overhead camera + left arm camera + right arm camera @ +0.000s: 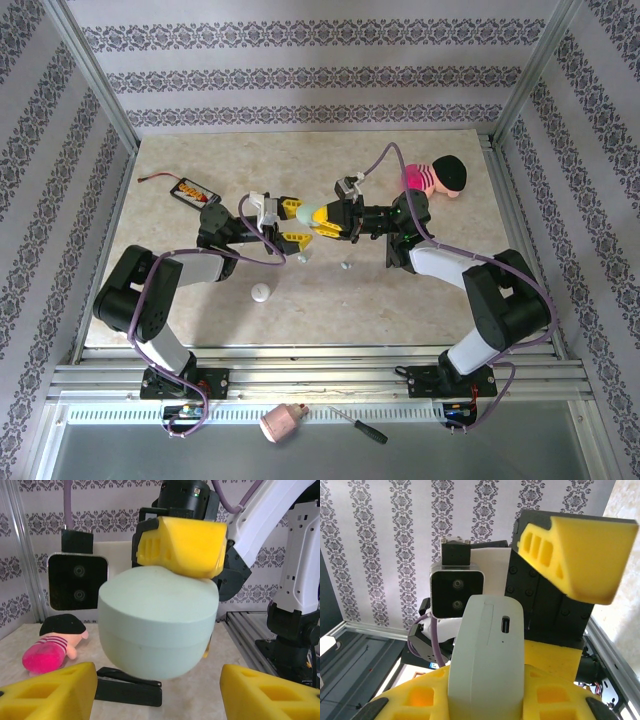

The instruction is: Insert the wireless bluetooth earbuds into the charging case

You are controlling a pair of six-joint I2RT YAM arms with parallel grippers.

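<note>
My right gripper is pinching the charging case across its flat sides. My left gripper will hold the case while my right gripper turns and takes the case's other sides (214,609).
The mint-green charging case (157,625) hangs closed above the table, pinched by my right gripper (322,220) (515,645), which is shut on it. In the right wrist view the case (487,660) stands edge-on between the yellow fingers (580,545), its charging port facing the camera. My left gripper (293,224) (157,685) is open. Its yellow fingertips (47,692) stand either side of the case's lower half, apart from it. Two tiny earbuds (303,257) (346,266) lie on the table just in front of the grippers.
A small white pebble-like case (261,292) lies nearer the left arm. A flat black object (193,188) lies at the back left and a pink doll (435,178) (50,647) at the back right. Another flat black thing (130,687) lies under the right arm.
</note>
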